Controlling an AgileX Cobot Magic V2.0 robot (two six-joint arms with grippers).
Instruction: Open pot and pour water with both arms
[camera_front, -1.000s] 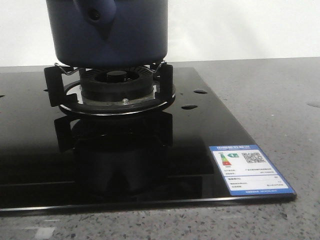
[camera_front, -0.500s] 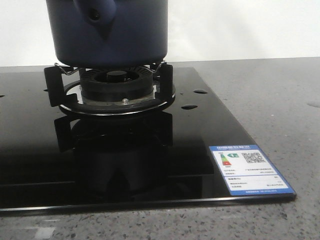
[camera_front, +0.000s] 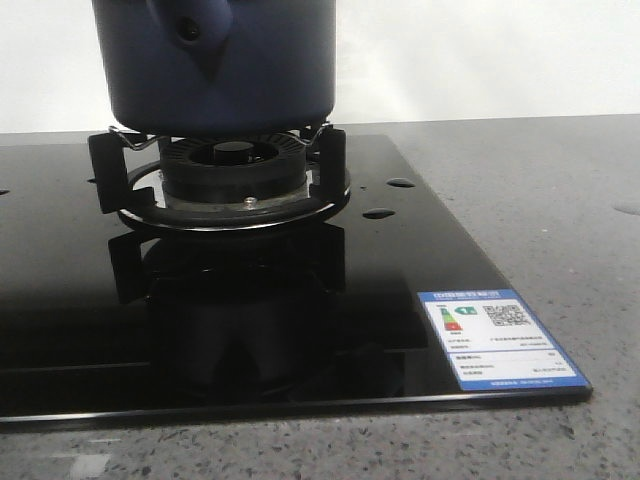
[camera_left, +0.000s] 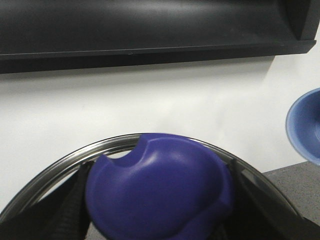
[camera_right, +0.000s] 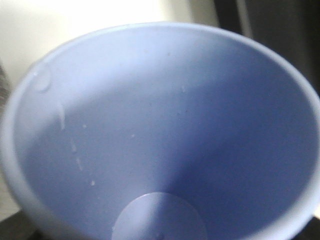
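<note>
My right hand will set the pale blue cup on the grey speckled counter (camera_front: 632, 191) beside the black glass hob.
The dark navy pot (camera_front: 220, 70) stands on the gas burner (camera_front: 233, 165), its blue handle mount (camera_front: 190, 28) facing the front camera; its top is cut off by the frame. In the left wrist view my left gripper (camera_left: 160, 200) is shut on the lid's blue knob (camera_left: 160, 192), with dark fingers (camera_left: 70, 210) on both sides and the lid's metal rim (camera_left: 55, 167) around it. A pale blue cup (camera_right: 165, 130) with droplets inside fills the right wrist view, held close in my right gripper, whose dark fingertips show at the bottom corners. The cup also shows in the left wrist view (camera_left: 305, 125). Neither gripper shows in the front view.
The burner sits on a glossy black glass hob (camera_front: 200, 330) with a blue label (camera_front: 498, 338) at its front right corner, on a grey speckled counter (camera_front: 560, 200). A white wall stands behind, with a dark hood or shelf (camera_left: 150, 30) above.
</note>
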